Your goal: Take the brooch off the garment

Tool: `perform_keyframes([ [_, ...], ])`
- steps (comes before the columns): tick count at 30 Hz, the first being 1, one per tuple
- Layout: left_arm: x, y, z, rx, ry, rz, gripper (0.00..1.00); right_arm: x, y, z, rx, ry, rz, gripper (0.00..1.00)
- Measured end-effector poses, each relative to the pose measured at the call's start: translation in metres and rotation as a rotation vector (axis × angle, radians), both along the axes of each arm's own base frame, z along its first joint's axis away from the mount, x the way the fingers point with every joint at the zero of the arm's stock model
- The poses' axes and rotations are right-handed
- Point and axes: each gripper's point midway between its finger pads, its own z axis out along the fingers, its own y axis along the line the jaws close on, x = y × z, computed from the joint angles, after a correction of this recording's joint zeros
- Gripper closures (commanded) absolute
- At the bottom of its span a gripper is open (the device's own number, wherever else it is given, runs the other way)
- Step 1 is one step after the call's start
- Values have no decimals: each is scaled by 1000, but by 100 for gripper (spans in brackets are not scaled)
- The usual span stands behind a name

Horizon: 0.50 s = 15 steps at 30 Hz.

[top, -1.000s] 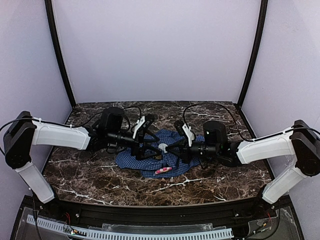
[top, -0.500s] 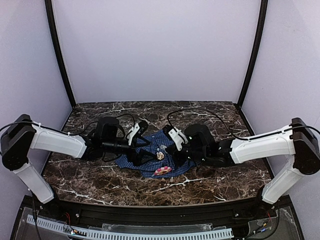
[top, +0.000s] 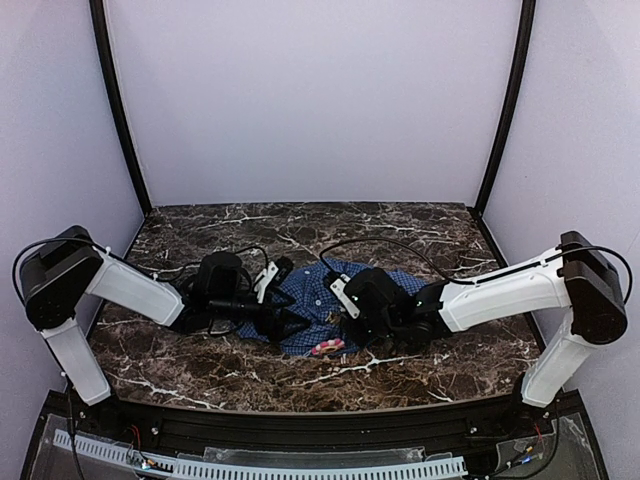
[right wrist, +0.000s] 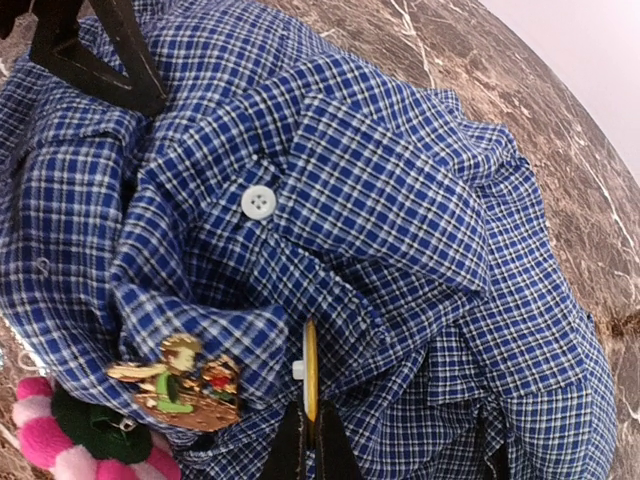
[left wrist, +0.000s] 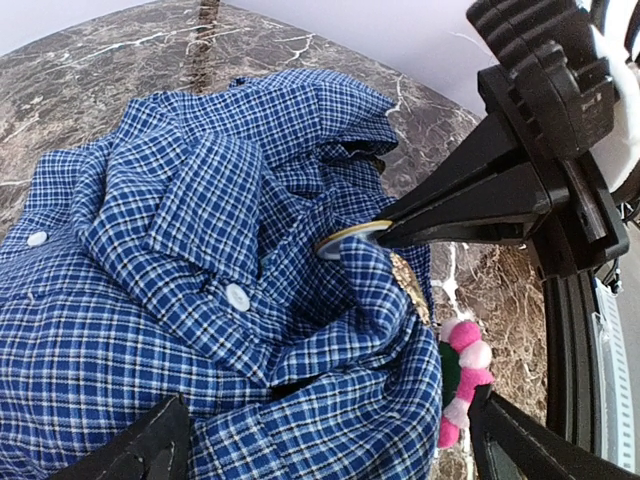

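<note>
I close my left gripper next on the brooch's free edge [top: 339, 314] [left wrist: 328, 247], opposite my right gripper's fingers, to take over the brooch.
The garment [top: 305, 290], a crumpled blue check shirt [left wrist: 200, 250] [right wrist: 400, 180], lies on the marble table between both arms. My right gripper [right wrist: 308, 432] is shut on the brooch [right wrist: 310, 365], a thin round gold-rimmed disc seen edge-on that stands against a fold of the cloth. The left wrist view shows the same brooch [left wrist: 350, 238] at the right gripper's [left wrist: 392, 232] black tips. My left gripper [left wrist: 330, 425] is open wide, straddling a fold of the shirt with nothing pinched. From above, the left gripper [top: 285, 312] and the right gripper [top: 340, 318] face each other low over the shirt.
A gold figure pin [right wrist: 175, 385] sits on the cloth just left of the brooch. A pink, white and green wreath ornament [right wrist: 60, 440] [top: 325, 347] lies at the shirt's near edge. Cables trail behind both wrists. Bare marble table [top: 200, 370] surrounds the shirt.
Both arms have dropped lower and shifted left over the shirt. The left jaws have stayed wide open. The right gripper has stayed shut.
</note>
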Motion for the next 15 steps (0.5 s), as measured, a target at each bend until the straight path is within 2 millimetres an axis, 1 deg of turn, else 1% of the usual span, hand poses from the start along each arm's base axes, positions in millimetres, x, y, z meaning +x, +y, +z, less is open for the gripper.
perform_keyframes([
  [7,7,4,1,-15,11,23,1,0,-21,-9,-74,6,-79,100],
  [10,7,4,2,-18,11,24,1,-2,-28,-9,-86,11,-105,100],
  [13,6,5,5,-20,4,23,1,-5,-31,2,-55,5,-118,100],
  [15,5,7,12,-25,-11,24,1,-8,-36,19,-3,-12,-122,100],
])
